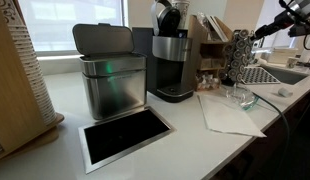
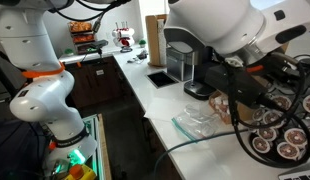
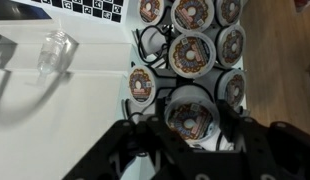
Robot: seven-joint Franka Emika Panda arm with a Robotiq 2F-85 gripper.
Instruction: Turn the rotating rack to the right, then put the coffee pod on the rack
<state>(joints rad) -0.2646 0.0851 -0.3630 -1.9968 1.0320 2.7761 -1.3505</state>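
The robot's gripper will release the coffee pod in the top slot of the rotating rack (image 1: 248, 39) (image 3: 192, 117), above the other pods.
In the wrist view my gripper (image 3: 188, 118) is shut on a coffee pod (image 3: 189, 120), a white cup with a brown printed lid, held between the two dark fingers (image 3: 143, 128). The rotating rack (image 3: 147, 42), a dark wire tower, stands just beyond, and its slots show several similar pods (image 3: 191, 54) facing the camera. In an exterior view the rack (image 1: 238, 58) stands to the right of the coffee machine, with my gripper (image 1: 257, 34) beside its top. In an exterior view the arm hides most of the rack (image 2: 280, 135).
A coffee machine (image 1: 173, 65) and a steel bin (image 1: 110, 78) stand on the white counter (image 1: 185, 140). A black inset tray (image 1: 125, 135) lies in front of the bin, and a white sheet (image 1: 230, 115) and a clear zip bag (image 3: 55, 50) lie near the rack. A wooden organiser (image 1: 210, 35) stands behind.
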